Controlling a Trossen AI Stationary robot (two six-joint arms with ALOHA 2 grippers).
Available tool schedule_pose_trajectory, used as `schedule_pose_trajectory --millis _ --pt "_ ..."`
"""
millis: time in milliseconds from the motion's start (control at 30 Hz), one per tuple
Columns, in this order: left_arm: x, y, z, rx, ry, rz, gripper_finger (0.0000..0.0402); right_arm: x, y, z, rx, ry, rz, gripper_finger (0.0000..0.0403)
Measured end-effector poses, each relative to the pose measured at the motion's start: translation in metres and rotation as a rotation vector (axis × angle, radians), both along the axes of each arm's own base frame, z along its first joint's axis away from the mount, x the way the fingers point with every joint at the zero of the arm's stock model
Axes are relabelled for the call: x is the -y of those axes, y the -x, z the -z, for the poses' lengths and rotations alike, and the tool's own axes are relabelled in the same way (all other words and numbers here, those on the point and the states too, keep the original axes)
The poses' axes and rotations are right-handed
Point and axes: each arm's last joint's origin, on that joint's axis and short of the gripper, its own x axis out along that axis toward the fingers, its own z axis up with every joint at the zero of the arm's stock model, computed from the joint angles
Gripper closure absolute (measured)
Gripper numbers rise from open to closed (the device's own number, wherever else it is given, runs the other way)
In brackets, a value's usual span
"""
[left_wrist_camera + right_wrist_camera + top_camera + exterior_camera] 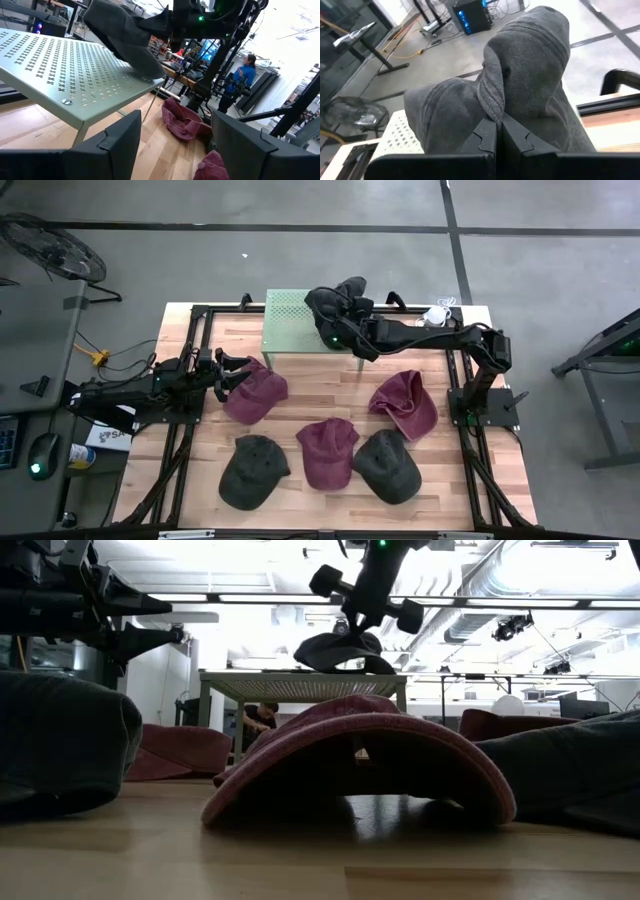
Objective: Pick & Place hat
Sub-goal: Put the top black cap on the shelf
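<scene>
My right gripper is going to let go of the dark grey hat on the green perforated stand's top [334,303], at the end nearest my right arm. The hat is now held at the stand's top.
My right gripper [338,325] is over the green perforated stand [290,320] at the table's far side, shut on a dark grey hat [335,298]. The low view shows this hat [340,650] under the gripper [362,615], at the stand's top [300,682]. My left gripper [238,375] waits open at the table's left, beside a maroon hat [255,392] lying on the wood. Its wrist view shows its open fingers [175,145], the stand [75,80] and the held hat [125,35]. My right gripper pinches a raised fold of the dark grey hat's crown [492,102] between its two shut fingers [482,137], slanting down from the table's right. The hat hangs below the fingers, and its lower edge [150,75] reaches the stand's top near the stand's right edge.
Other hats lie on the wood: a maroon one at right [402,402], a maroon one at centre [328,450], and two dark grey ones near the front [252,470] [388,465]. A black frame borders the table [190,330]. People stand in the room beyond [245,75].
</scene>
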Motion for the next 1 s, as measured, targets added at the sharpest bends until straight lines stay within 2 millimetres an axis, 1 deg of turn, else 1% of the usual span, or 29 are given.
schedule_pose_trajectory --millis 133,367,500,733,1000 --pt "0.0 0.0 0.0 0.0 0.0 0.0 0.0163 0.0 0.0 0.003 0.0 -0.001 0.019 0.0403" --pt "0.0 0.0 0.0 0.0 0.0 0.0 0.0163 0.003 -0.018 0.022 0.025 -0.009 0.003 0.0402" --pt "0.0 0.0 0.0 0.0 0.0 0.0 0.0163 0.009 -0.021 0.028 0.04 -0.02 0.013 0.0402" --pt "0.0 0.0 0.0 0.0 0.0 0.0 0.0163 0.014 -0.022 0.026 0.087 0.018 0.063 0.0402" --pt "0.0 0.0 0.0 0.0 0.0 0.0 0.0163 0.014 -0.022 0.025 0.101 0.046 0.087 0.0402"
